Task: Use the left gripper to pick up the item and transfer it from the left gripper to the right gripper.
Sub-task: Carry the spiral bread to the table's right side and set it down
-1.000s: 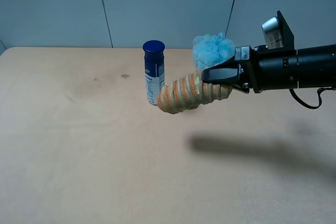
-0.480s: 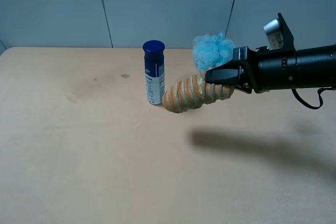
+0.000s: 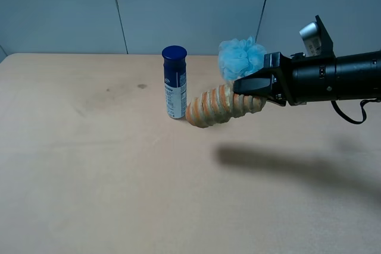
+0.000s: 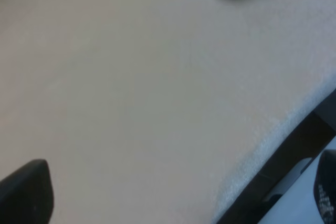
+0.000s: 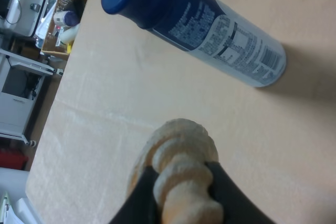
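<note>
Next, I set the striped roll down with my right gripper on the table (image 3: 270,118) just in front of the light-blue pouf. The roll now hangs tilted beside the bottle.
The item (image 3: 217,105), a ribbed orange and pale striped roll, hangs in the air just right of the bottle, tilted with its free end lower. My right gripper (image 3: 241,85) reaches in from the right and is shut on the roll's right end. In the right wrist view the black jaws (image 5: 184,184) clamp the roll (image 5: 181,150) from both sides. My left gripper is out of the exterior view. In the left wrist view only a black fingertip (image 4: 23,192) shows at one corner and a dark shape at the opposite corner, wide apart, with bare table between them.
A blue-capped white bottle (image 3: 174,81) stands upright at the table's back middle; it also shows in the right wrist view (image 5: 194,22). A fluffy light-blue pouf (image 3: 240,56) lies behind the right gripper. The tan table (image 3: 89,176) ends at an edge (image 4: 273,145) near the left gripper.
My right gripper has drawn slightly to the right and a little down with the roll, so the roll's free end is a bit farther from the bottle.
</note>
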Controlling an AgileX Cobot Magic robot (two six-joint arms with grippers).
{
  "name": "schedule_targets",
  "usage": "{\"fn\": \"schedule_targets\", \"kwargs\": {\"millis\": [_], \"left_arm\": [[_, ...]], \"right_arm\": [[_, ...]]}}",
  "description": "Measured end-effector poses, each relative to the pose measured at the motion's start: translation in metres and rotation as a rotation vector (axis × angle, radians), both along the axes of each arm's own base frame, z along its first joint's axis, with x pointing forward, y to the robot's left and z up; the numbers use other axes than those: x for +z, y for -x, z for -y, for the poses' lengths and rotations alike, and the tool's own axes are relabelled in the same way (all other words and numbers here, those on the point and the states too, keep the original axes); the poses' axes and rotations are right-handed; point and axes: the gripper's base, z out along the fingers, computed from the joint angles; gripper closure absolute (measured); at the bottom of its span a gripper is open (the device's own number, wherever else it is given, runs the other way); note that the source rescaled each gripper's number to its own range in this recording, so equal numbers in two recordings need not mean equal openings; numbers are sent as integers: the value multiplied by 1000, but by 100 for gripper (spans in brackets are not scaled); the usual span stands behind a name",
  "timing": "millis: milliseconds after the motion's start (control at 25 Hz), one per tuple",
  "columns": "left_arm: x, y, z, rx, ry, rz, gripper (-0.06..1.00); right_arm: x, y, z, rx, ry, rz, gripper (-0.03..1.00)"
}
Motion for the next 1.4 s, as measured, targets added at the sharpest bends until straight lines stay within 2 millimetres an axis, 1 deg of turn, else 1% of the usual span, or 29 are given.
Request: {"fn": "schedule_targets", "kwargs": {"millis": [360,480,640,920,1160,1280,1400], "left_arm": [[0,0,0,1,2,1,-4],[0,0,0,57,4,0,-4],[0,1,1,230,3,2,-4],[0,3,2,585,3,3,-4],[0,4,3,844,3,4,-4],[0,4,4,923,3,4,-4],[0,4,4,952,3,4,-4]], "right_arm": [[0,0,0,-14,-9,-19,95],[0,0,0,-17,-11,-31,95],[-2,2,0,-10,3,-59,95],[-8,7,2,14,53,-125,95],[-9,8,3,23,79,-152,95],[-4,3,3,35,104,-146,95],[10,-8,3,43,163,-135,97]]}}
